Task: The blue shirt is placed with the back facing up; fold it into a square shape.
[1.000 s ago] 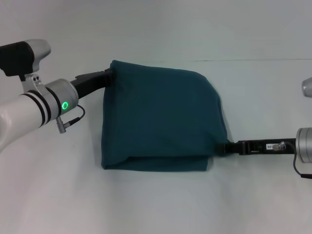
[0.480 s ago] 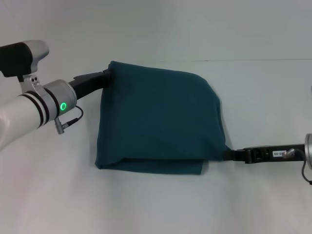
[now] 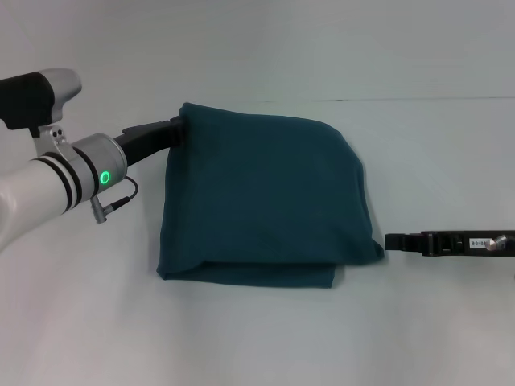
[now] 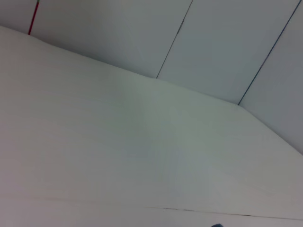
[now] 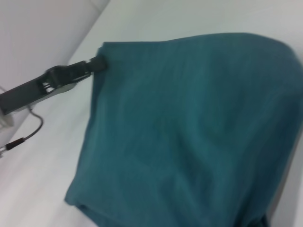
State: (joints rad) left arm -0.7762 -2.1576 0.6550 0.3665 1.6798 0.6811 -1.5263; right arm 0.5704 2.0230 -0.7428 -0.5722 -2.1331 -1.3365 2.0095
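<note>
The shirt's jutting near corner is still out of my right gripper's reach, so that gripper should move in and pinch that corner [image 3: 375, 252] while my left gripper holds the far one.
The blue shirt [image 3: 265, 193] lies folded into a rough rectangle in the middle of the white table, with a doubled layer along its near edge. My left gripper [image 3: 179, 130] is at the shirt's far left corner, shut on the fabric; the right wrist view shows the same gripper [image 5: 98, 63] pinching that corner of the shirt [image 5: 189, 132]. My right gripper [image 3: 389, 241] hovers low just right of the near right corner, open, a small gap away from the cloth. The left wrist view shows no shirt.
The white table [image 3: 257, 338] stretches bare on all sides of the shirt. A thin seam line [image 3: 434, 99] crosses the far right part of the table. The left wrist view shows only the table surface [image 4: 118, 142] and wall panels [image 4: 227, 47].
My right gripper let go of the shirt's near right corner and drew back to the right. That corner dropped flat. The left gripper stayed on the far left corner.
</note>
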